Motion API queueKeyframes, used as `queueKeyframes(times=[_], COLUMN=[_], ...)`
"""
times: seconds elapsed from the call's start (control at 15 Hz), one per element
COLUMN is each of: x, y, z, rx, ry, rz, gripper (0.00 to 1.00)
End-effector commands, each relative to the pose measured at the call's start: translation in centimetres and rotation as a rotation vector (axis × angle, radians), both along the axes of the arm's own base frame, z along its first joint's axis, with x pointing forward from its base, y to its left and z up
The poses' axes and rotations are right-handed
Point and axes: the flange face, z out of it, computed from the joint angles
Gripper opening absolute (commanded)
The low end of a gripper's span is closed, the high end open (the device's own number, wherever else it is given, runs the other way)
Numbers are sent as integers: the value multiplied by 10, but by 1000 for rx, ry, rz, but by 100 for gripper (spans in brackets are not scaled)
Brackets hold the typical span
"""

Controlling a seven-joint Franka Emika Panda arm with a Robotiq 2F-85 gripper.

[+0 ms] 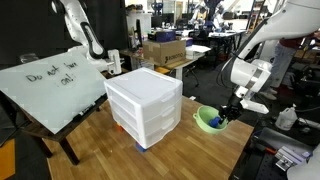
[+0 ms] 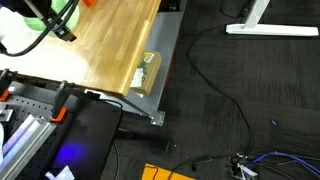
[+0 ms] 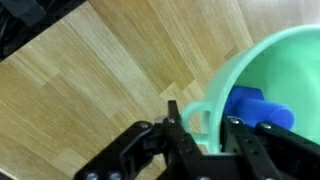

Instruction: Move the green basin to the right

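Note:
My gripper is to set the green basin, now held above the wooden table, down on the bare wood (image 1: 222, 135) near the edge of the table by the base of the arm.
The green basin (image 1: 207, 121) is a small lime-green bowl held above the wooden table (image 1: 180, 150), to the right of the white drawer unit. In the wrist view the green basin (image 3: 262, 55) fills the right side, with a small blue object (image 3: 258, 108) inside it. My gripper (image 1: 225, 113) is at the basin's right rim. In the wrist view my gripper (image 3: 205, 120) straddles the rim: one finger is outside, against a looped handle, and the other is inside the bowl. The jaws look closed on the rim.
A white three-drawer unit (image 1: 145, 105) stands mid-table, close to the left of the basin. A whiteboard (image 1: 50, 85) leans at the table's left. The table's right edge (image 1: 245, 150) is near the basin. A small box (image 2: 147, 72) lies near the table's edge.

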Motion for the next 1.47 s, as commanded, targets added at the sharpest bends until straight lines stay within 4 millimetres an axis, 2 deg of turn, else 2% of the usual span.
queueKeyframes(times=[0.0,0.6,0.67,1.13,1.2,1.4], x=[-1,-3,-2,-3,-2,-8], y=[4,13,14,15,13,4], z=[-1,-3,-5,-5,-6,-14], rx=[15,80,55,65,73,105], ry=[-30,-112,-76,-83,-78,-62], rz=[6,60,58,62,57,17], gripper=[8,8,33,33,8,8])
